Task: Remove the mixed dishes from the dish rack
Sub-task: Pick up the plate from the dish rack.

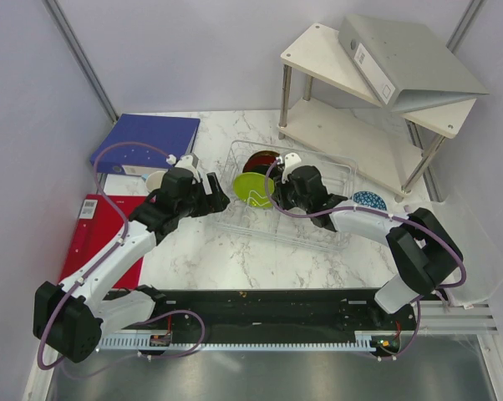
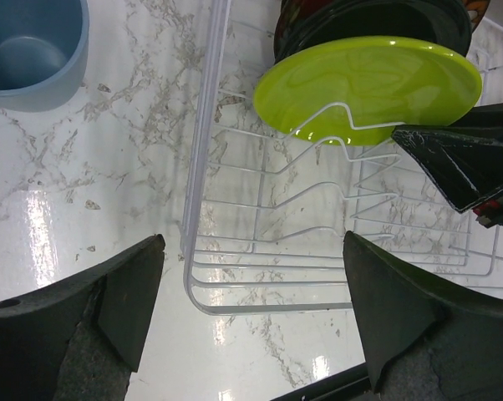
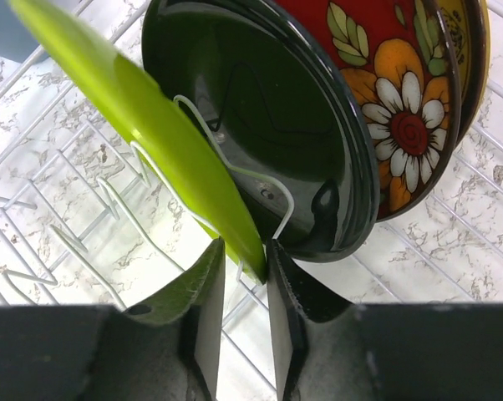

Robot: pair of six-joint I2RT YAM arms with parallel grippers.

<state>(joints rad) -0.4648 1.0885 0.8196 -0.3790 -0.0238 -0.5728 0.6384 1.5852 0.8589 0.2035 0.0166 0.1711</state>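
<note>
I need to open my right gripper's fingers, as a rack wire sits between them beside the lime-green plate's edge, and take the plate's edge alone point(image 3: 255, 256) before lifting.
The clear dish rack point(image 1: 345, 165) stands mid-table. In it stand the lime-green plate point(image 1: 253, 189), the black plate point(image 1: 265, 161) behind it, then a red flowered dish point(image 3: 393, 92) and a yellow-brown plate rim point(image 3: 474, 50). My right gripper point(image 1: 278, 194) is open around the lime-green plate's lower edge point(image 3: 134, 109), in front of the black plate point(image 3: 260, 109). My left gripper point(image 1: 216, 199) is open and empty over the rack's near left corner point(image 2: 203, 142). A light blue cup point(image 2: 30, 46) stands left of the rack. The blue patterned bowl point(image 1: 369, 200) sits right of the rack.
A blue binder point(image 1: 147, 142) and a red folder point(image 1: 97, 234) lie at the left. The white two-tier shelf point(image 1: 352, 125) with a grey binder point(image 1: 402, 58) stands at the back right. A black rail point(image 1: 268, 309) runs along the near edge.
</note>
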